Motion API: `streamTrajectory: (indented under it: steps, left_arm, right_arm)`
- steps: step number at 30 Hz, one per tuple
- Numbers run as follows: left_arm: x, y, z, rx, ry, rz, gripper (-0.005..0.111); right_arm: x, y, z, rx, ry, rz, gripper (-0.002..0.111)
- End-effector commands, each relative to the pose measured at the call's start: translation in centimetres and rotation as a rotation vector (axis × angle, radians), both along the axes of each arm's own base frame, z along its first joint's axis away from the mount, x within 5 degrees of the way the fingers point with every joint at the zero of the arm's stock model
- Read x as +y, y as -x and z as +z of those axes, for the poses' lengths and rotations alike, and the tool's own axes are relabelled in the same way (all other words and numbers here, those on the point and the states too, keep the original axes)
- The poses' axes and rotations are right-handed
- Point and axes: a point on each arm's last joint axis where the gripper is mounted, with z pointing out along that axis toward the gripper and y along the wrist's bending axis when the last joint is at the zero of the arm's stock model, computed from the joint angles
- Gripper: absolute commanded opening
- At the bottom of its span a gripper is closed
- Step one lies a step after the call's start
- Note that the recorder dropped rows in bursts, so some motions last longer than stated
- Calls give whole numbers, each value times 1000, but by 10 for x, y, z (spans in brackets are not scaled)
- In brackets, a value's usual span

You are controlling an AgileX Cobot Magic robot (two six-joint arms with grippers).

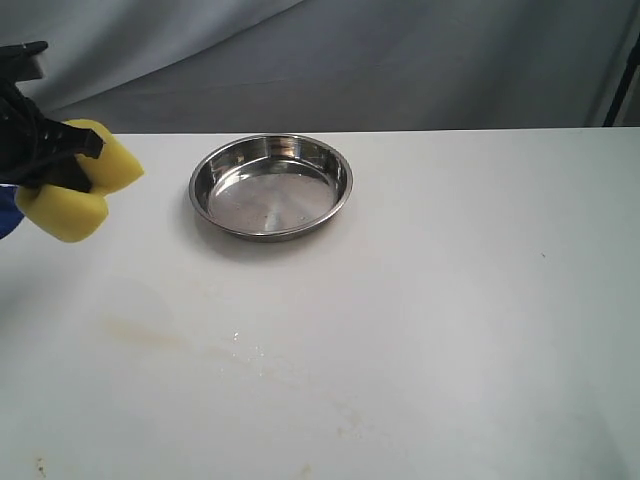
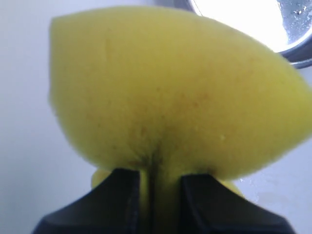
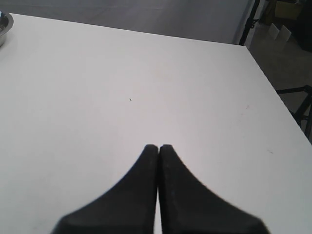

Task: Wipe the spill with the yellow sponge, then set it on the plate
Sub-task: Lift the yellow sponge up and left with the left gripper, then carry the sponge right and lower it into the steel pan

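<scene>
My left gripper needs to release the yellow sponge on the steel plate's half farther from the blue object (image 1: 302, 181). The sponge now hangs above the table.
My left gripper (image 1: 86, 162) hangs above the table's far left, shut on the yellow sponge (image 1: 70, 215), which bulges out on both sides of the pinch. Up close in the left wrist view, the sponge (image 2: 170, 87) fills most of the picture, squeezed between the black fingers (image 2: 117, 195). The steel plate (image 1: 198, 200) lies empty to the right of the sponge; its rim (image 2: 298, 52) shows past the sponge. A faint orange-yellow smear of the spill (image 1: 135, 332) with tiny droplets (image 1: 243, 343) lies nearer the front. My right gripper (image 3: 159, 146) is shut and empty over bare table.
A blue object (image 1: 6, 222) peeks in at the left edge behind the sponge. Dark specks (image 1: 40, 466) mark the front left corner. The white table's right edge (image 3: 273, 92) drops to a floor with stands. A grey cloth backdrop (image 1: 400, 60) hangs behind.
</scene>
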Motion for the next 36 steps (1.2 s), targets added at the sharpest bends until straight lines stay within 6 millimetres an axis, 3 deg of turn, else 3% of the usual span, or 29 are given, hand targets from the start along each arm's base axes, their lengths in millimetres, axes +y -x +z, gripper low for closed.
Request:
streamTrajectory:
  steps: [1,12,18,28,32,34,36]
  left_arm:
    - [-22,5,3,-20,2,-96,0]
    - [-94,8,3,-156,-13,-286,0]
    - [-120,2,0,-271,-14,-308,0]
    - [-125,-16,9,-502,0,-220,0]
    - [-124,-31,17,-675,6,-137,0]
    - [-123,-39,13,-738,21,-76,0]
    - [-124,-50,-5,-766,6,-45,0]
  right_arm:
    - [0,0,-1,-1,-5,-4,0]
    - [0,0,-1,-1,-5,-4,0]
    - [0,0,-1,-1,-5,-4,0]
    - [0,0,-1,-1,-5,-4,0]
    - [0,0,-1,-1,-5,-4,0]
    - [0,0,-1,-1,-5,-4,0]
    - [0,0,-1,-1,-5,-4,0]
